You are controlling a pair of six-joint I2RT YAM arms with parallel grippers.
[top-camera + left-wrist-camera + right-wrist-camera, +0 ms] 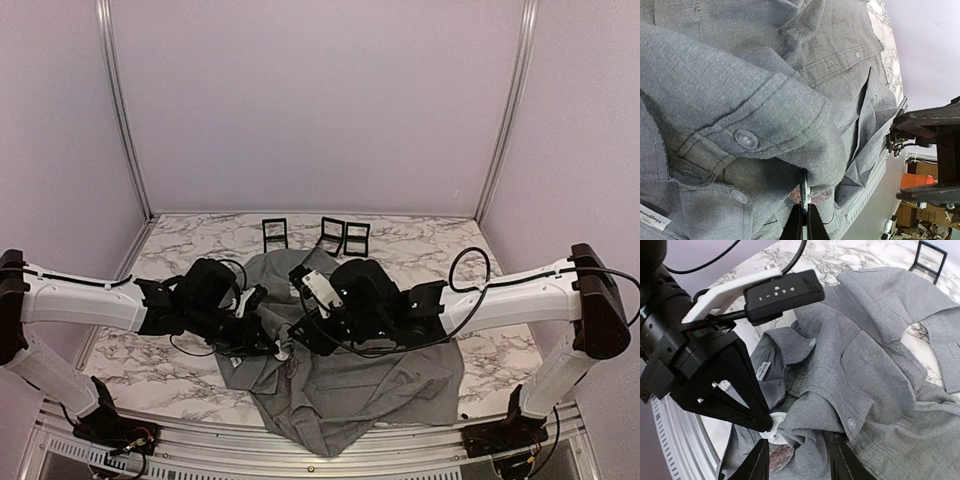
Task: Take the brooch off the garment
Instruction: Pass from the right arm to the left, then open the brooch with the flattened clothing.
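My right gripper needs to pinch the fold (792, 429) beside the brooch and keep it still, as the garment's raised fold stands loose against the brooch in my left gripper.
The grey garment (390, 385) lies rumpled on the marble table, with both arms meeting over its collar. My left gripper (804, 212) is shut on the brooch (804, 187), which shows edge-on as a thin disc under a fold of the garment (740, 90). In the right wrist view the brooch (771, 431) is a white round disc with a pin, with a mottled red-brown oval just below it, and the left gripper (764, 424) pinches it. My right gripper (800, 460) stands open, its fingers still short of a raised fold of the garment (880, 365). The white neck label (762, 371) shows nearby.
Three small black frame stands (331, 232) sit at the back of the marble table (150, 370). A ribbed aluminium rail (300, 465) runs along the near edge, and the shirt hem hangs over it. Pale walls close in the back and sides.
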